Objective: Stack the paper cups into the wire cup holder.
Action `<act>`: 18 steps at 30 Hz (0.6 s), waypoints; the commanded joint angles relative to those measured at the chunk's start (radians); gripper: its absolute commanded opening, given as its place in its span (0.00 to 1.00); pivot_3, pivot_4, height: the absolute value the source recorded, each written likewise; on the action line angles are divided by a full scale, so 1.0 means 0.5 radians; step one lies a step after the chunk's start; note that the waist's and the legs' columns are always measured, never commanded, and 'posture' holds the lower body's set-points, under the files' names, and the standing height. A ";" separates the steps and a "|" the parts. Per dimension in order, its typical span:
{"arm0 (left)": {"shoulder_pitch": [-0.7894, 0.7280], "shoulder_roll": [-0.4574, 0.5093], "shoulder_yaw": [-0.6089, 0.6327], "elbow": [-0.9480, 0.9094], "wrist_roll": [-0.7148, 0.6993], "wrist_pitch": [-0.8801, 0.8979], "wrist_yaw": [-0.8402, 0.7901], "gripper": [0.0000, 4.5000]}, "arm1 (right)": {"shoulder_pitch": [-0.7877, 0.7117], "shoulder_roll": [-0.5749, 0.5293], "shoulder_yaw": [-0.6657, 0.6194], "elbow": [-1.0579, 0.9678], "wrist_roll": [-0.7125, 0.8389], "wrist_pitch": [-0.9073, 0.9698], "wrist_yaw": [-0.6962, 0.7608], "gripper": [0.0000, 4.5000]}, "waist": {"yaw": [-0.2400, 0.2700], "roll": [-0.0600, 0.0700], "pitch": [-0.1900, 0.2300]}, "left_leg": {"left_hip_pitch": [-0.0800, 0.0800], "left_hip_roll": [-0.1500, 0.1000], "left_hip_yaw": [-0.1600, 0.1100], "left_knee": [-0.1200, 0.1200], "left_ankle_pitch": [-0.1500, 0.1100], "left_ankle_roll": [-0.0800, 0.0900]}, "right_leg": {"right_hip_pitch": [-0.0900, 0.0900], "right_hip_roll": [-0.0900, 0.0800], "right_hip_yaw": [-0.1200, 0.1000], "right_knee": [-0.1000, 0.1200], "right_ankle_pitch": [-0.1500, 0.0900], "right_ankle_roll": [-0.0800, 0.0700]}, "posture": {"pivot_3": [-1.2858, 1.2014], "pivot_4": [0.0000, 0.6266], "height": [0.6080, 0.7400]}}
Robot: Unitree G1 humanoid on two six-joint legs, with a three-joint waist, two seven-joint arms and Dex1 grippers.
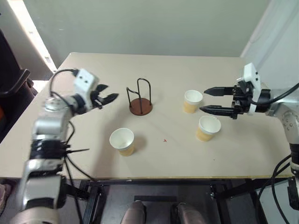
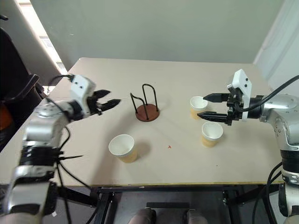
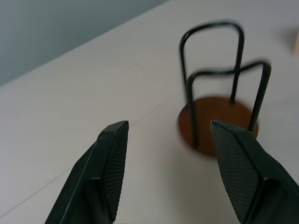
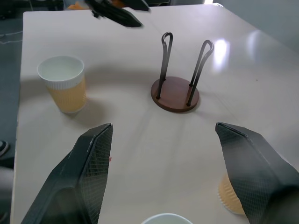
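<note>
My right gripper closes next on the near-side rim (image 1: 210, 133) of the paper cup nearer the table's front edge in the pair beside its fingers.
Three tan paper cups with white rims stand upright on the beige table: one at the front left (image 1: 122, 141), one right of centre (image 1: 193, 101), one just in front of that (image 1: 208, 127). The wire cup holder (image 1: 140, 99), a brown disc with two black wire loops, stands empty mid-table. My left gripper (image 1: 110, 95) hovers open to the left of the holder, pointing at it; the left wrist view shows the holder (image 3: 215, 128) just past the open gripper (image 3: 167, 123). My right gripper (image 1: 204, 100) is open at the right, its tips next to the two right cups, nothing between them.
The table's front edge (image 1: 154, 178) runs close below the front-left cup. A dark chair (image 1: 11, 88) stands off the table's left side. A small red mark (image 1: 164, 139) sits on the tabletop. A pale wall (image 1: 149, 23) lies behind.
</note>
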 commanded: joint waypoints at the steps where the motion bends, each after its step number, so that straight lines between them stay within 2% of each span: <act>1: -0.128 0.003 -0.036 0.197 0.083 -0.151 -0.063 0.66 | 0.030 -0.011 -0.105 -0.135 0.074 0.052 -0.089 0.81 | -0.009 0.000 0.000 | 0.000 0.000 0.001 0.000 0.000 0.000 | 0.000 0.001 0.001 -0.001 0.000 0.001 | 0.52 0.24 1.00; 7: -0.381 -0.101 -0.077 0.583 0.154 -0.270 -0.089 0.66 | 0.133 -0.047 -0.185 -0.258 0.144 0.117 -0.179 0.81 | -0.002 0.000 0.000 | -0.001 0.000 0.001 0.000 0.001 -0.002 | 0.000 0.002 0.001 0.000 -0.004 0.008 | 0.52 0.24 1.00; 14: -0.543 -0.217 -0.139 0.835 0.224 -0.375 -0.179 0.66 | 0.188 -0.069 -0.218 -0.306 0.183 0.133 -0.244 0.81 | 0.010 0.000 0.000 | -0.002 -0.001 0.003 0.005 0.000 0.006 | 0.004 0.001 0.001 -0.002 -0.002 0.015 | 0.52 0.24 1.00; 18: -0.641 -0.277 -0.176 1.009 0.325 -0.507 -0.076 0.66 | 0.215 -0.077 -0.238 -0.333 0.203 0.139 -0.282 0.81 | 0.010 0.000 0.000 | -0.002 -0.001 0.005 0.005 0.000 0.006 | 0.004 0.001 0.002 -0.003 -0.002 0.018 | 0.52 0.24 1.00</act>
